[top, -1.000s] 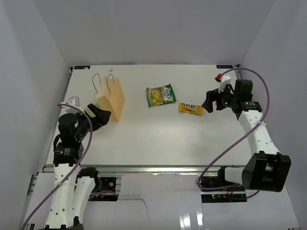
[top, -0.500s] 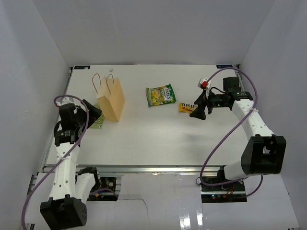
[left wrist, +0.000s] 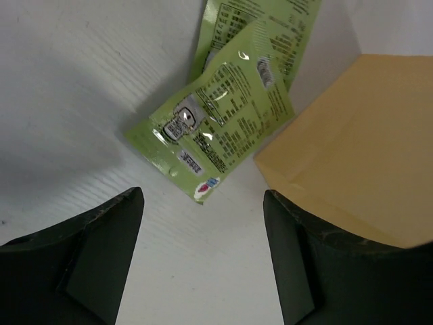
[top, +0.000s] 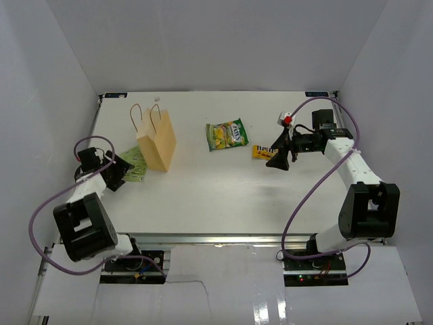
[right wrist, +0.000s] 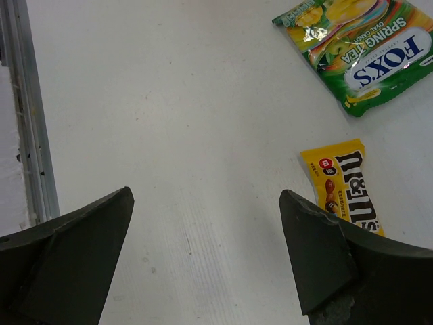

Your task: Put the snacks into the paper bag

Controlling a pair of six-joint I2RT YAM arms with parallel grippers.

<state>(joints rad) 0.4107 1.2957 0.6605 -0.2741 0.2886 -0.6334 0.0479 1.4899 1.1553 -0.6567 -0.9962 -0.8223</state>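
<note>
The top light green sachet lies slanted over the lower sachet, crooked to my left gripper's fingers, so next I turn and pinch the top sachet's long edge (left wrist: 218,62).
The tan paper bag (top: 157,139) stands upright at the left; its side shows in the left wrist view (left wrist: 358,162). The green-and-yellow pouch (top: 226,134) lies flat mid-table, also in the right wrist view (right wrist: 365,51). The narrow yellow candy packet (top: 262,152) lies to its right, and in the right wrist view (right wrist: 345,193) it sits beside my right finger. My right gripper (top: 279,161) (right wrist: 206,257) is open and empty, just right of that packet, above the table. My left gripper (top: 116,172) (left wrist: 203,257) is open and empty, left of the bag's foot.
Two light green sachets (top: 135,164) (left wrist: 223,115) lie flat on the table against the bag's left foot, just ahead of my left gripper. A metal rail (right wrist: 30,135) runs along the table's near edge. White walls enclose the table on three sides.
My left arm has come down and slightly to the left, beside the bag, reaching for the light green sachets. My right gripper has swung left toward the yellow packet.
</note>
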